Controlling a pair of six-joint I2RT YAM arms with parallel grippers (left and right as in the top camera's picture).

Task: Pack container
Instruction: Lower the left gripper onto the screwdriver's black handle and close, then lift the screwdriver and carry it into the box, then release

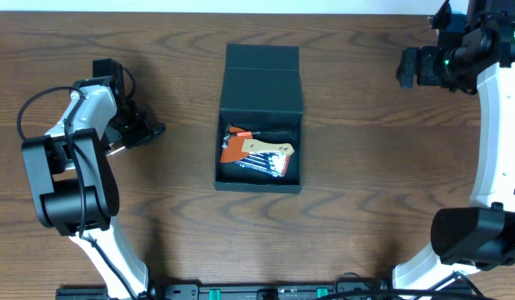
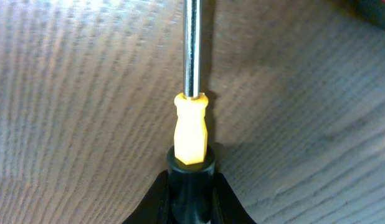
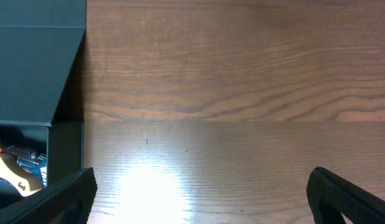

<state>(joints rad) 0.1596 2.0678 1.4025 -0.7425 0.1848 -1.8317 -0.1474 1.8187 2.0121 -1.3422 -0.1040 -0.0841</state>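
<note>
My left gripper needs to let go of the screwdriver over the orange tool inside the dark teal container [image 1: 237, 144].
The dark teal container [image 1: 259, 177] stands open at the table's middle, its flap lid [image 1: 262, 58] laid back at the far side. Inside lie an orange tool [image 1: 234, 150], a tan tool [image 1: 270, 151] and blue-packaged items [image 1: 262, 166]. My left gripper [image 1: 139, 133] is at the left of the table, apart from the box, shut on a screwdriver [image 2: 190, 134] with a black and yellow handle and a steel shaft [image 2: 192, 46]. My right gripper [image 1: 405, 67] is open and empty at the far right. The box corner [image 3: 61, 149] shows in the right wrist view.
The dark wood table [image 1: 374, 183] surrounds the box. The arm bases stand at the front left [image 1: 74, 200] and front right [image 1: 470, 237].
</note>
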